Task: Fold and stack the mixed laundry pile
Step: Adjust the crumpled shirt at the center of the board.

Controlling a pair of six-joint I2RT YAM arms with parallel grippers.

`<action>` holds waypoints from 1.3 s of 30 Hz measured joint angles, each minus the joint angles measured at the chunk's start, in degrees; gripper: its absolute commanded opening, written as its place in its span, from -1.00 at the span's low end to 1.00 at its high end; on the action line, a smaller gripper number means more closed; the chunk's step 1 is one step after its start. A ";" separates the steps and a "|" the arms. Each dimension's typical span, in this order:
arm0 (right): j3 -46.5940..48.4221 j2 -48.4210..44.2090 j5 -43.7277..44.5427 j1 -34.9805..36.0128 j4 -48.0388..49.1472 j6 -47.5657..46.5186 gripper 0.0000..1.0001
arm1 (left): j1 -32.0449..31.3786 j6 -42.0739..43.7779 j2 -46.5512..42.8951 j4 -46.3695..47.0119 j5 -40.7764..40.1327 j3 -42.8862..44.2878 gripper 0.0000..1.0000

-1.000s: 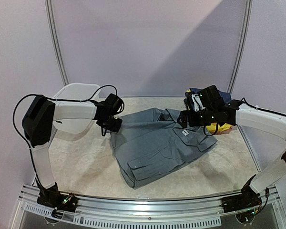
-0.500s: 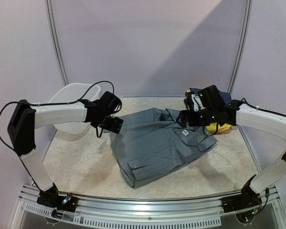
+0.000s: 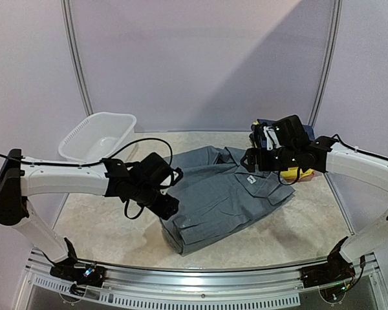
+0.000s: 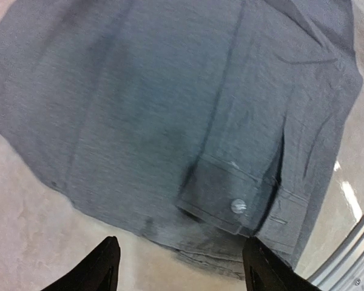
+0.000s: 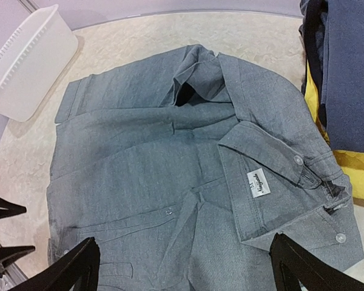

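I need to move my right gripper next to the grey shirt's near-side sleeve cuff (image 3: pixel 180 230), beside my left gripper, and close it there to lift the top layer.
The large grey shirt lies spread and partly folded in the middle of the table. My left gripper (image 3: pixel 168 205) is open and empty, low over the shirt's near left edge. In the left wrist view (image 4: pixel 182 254) its fingers straddle the edge by a buttoned sleeve cuff. My right gripper (image 3: pixel 255 161) is open and empty above the collar end. The right wrist view (image 5: pixel 185 254) shows the shirt (image 5: pixel 170 182) below it. A navy garment (image 5: pixel 352 73) and a yellow one (image 5: pixel 352 170) are piled at the right. A bit of reddish cloth shows under the yellow one.
The white plastic basin (image 3: pixel 100 135) stands at the back left, and also shows in the right wrist view (image 5: pixel 24 66). A metal rail (image 3: pixel 200 284) runs along the table's near edge. White frame poles rise at the back corners.
My left arm has swung from the shirt's far left corner by the basin toward the near left edge of the shirt. My right arm has barely moved.
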 measured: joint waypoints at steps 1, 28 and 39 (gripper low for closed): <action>-0.24 -0.02 0.00 0.00 -0.02 0.11 0.98 | -0.96 -0.46 0.37 0.24 1.44 -0.44 0.40; -3.28 2.03 -6.08 15.21 -1.55 0.96 0.91 | -5.38 -5.44 10.78 7.63 2.47 -2.78 -0.95; -1.18 15.52 -9.14 24.55 1.09 -0.42 0.88 | -4.63 -6.84 1.73 12.28 2.45 -11.85 -0.31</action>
